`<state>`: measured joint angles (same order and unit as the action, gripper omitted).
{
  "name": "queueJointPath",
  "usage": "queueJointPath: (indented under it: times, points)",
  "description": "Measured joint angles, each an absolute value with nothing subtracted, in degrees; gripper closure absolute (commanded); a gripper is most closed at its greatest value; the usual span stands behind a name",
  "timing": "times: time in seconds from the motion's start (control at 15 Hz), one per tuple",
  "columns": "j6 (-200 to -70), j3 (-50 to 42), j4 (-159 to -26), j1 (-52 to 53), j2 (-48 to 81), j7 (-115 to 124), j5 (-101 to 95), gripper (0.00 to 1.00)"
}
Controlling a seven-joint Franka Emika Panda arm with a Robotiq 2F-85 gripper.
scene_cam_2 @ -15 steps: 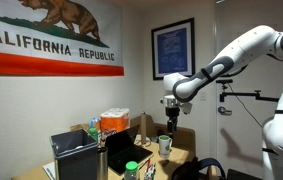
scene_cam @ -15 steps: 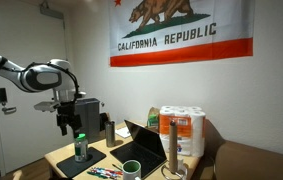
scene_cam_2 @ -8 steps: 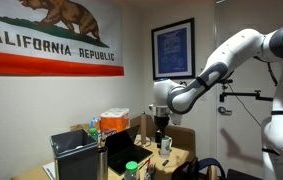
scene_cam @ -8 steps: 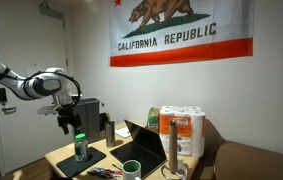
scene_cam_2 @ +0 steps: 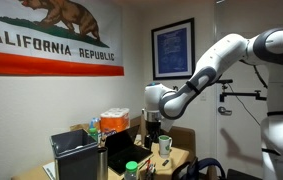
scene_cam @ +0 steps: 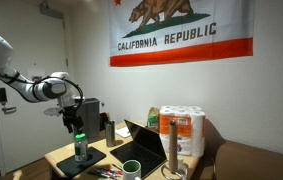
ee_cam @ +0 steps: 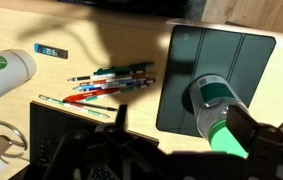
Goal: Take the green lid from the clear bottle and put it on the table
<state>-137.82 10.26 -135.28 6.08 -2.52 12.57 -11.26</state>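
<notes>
Next, I bring my gripper to the centre over the clear bottle, and then close it around the sides of the green lid point(scene_cam: 80, 137) point(ee_cam: 227, 140).
The clear bottle point(ee_cam: 209, 100) stands upright on a dark mat point(ee_cam: 221, 55) on the light wood table point(ee_cam: 131, 45), with the bright green lid point(ee_cam: 227, 136) on top. In the wrist view my gripper point(ee_cam: 181, 128) is open above it. The lid sits close to the right finger point(ee_cam: 253, 122), and the left finger point(ee_cam: 116, 118) is far off it. In an exterior view the gripper point(scene_cam: 76, 123) hangs just over the lid point(scene_cam: 80, 136) and bottle point(scene_cam: 81, 150). The bottle also shows in an exterior view point(scene_cam_2: 165, 147), with the gripper point(scene_cam_2: 153, 128) up and to its left.
Several pens point(ee_cam: 111, 82) lie left of the mat, with a white cup point(ee_cam: 3, 70) standing beyond them. An open laptop point(scene_cam: 146, 145), a slim dark flask point(scene_cam: 109, 130) and paper towel rolls point(scene_cam: 184, 128) stand nearby.
The arm has swung sideways and the gripper has come down a little, closer over the bottle's lid. The bottle has not moved.
</notes>
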Motion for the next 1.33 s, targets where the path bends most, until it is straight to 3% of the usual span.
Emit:
queueJointPath:
  times: [1.33]
  points:
    - [-140.8,8.7,-130.0,7.4,2.5,11.4,-10.9,0.00]
